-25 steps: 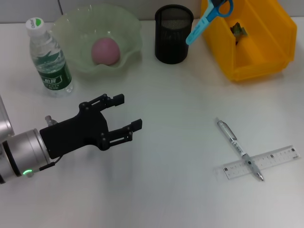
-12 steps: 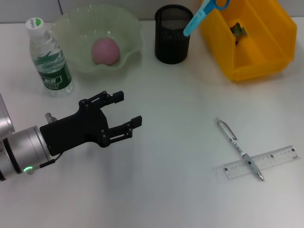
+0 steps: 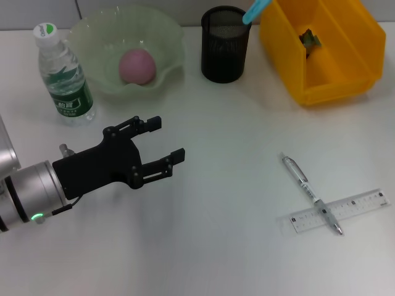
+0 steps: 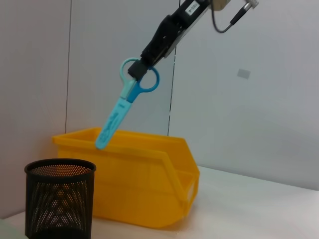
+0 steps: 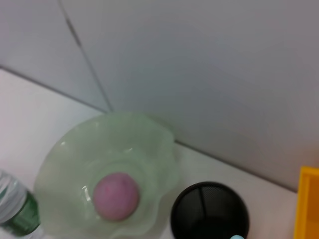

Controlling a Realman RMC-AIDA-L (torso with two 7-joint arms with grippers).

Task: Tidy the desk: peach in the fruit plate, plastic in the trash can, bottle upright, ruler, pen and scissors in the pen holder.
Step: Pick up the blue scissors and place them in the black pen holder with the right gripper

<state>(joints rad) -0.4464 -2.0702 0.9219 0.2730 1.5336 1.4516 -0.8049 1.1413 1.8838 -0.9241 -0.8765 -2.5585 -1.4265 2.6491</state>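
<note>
The blue scissors, now hanging above and to the right of the pen holder, will go down inside the black mesh pen holder from my right gripper, against its side (image 3: 216, 32) (image 5: 193, 211) facing the fruit plate.
Blue scissors (image 4: 122, 112) hang point-down in the air above and to the right of the black mesh pen holder (image 4: 60, 199), with my right gripper (image 4: 140, 68) shut on their handle rings. From the head only the scissors' tip (image 3: 256, 8) shows, over the pen holder (image 3: 226, 44) rim. The pink peach (image 3: 136, 66) lies in the green fruit plate (image 3: 92, 37). To its left the bottle (image 3: 63, 77) stands upright. A pen (image 3: 310, 194) lies across the clear ruler (image 3: 339, 211) at the right front. My left gripper (image 3: 168, 139) hovers open and empty over the left middle of the desk.
The yellow trash can (image 3: 321, 61) stands at the back right, beside the pen holder, with a scrap of plastic (image 3: 309, 40) inside. A grey wall rises right behind the desk. The right wrist view looks down on the peach (image 5: 116, 195) and pen holder (image 5: 209, 211).
The scissors have risen and shifted towards the back wall. My left arm has barely moved.
</note>
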